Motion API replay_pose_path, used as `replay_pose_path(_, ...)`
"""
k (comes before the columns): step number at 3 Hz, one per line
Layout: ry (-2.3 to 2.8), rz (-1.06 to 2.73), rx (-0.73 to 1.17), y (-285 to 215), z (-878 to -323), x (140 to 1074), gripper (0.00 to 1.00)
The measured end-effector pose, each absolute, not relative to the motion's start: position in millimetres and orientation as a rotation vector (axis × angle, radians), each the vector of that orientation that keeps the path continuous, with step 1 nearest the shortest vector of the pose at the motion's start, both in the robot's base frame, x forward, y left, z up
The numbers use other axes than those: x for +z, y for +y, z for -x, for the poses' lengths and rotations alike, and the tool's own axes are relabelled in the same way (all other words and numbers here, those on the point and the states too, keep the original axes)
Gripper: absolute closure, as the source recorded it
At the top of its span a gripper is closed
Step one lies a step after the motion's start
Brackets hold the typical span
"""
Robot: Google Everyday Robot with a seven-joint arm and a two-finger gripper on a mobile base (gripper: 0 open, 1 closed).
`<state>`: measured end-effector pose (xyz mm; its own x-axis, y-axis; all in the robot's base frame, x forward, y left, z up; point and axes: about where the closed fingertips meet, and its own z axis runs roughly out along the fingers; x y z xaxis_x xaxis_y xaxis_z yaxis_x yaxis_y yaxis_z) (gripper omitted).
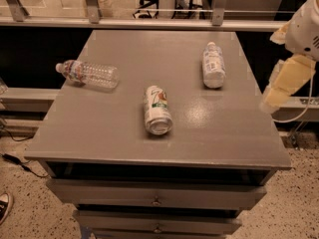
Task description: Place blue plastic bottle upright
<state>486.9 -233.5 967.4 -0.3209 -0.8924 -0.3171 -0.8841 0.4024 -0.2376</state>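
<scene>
The blue plastic bottle needs to be stood upright, so my gripper should close on the upper part [211, 56] of it, close to its white cap.
The blue plastic bottle [213, 66] lies on its side at the back right of the grey table [109, 133], with its white cap pointing away and its white label facing up. My gripper [285, 86] hangs off the table's right edge, above floor level and to the right of the bottle. It is apart from the bottle and holds nothing that I can see.
A white-green drink can [157, 110] lies on its side at the table's middle. A clear ribbed bottle [88, 73] lies at the left edge. A railing [149, 21] runs behind the table. Drawers [154, 198] sit below the front edge.
</scene>
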Motion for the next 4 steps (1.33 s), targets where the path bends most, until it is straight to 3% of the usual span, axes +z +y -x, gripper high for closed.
replay_pose_path(2, 2.276, 1.17, 0.085, -227, -604, 966, 0.0)
replay_pose_path(3, 2.276, 1.167, 0.086, -227, -605, 965, 0.0)
replay_pose_path(4, 2.264, 0.996, 0.164, -215, -654, 955, 0.0)
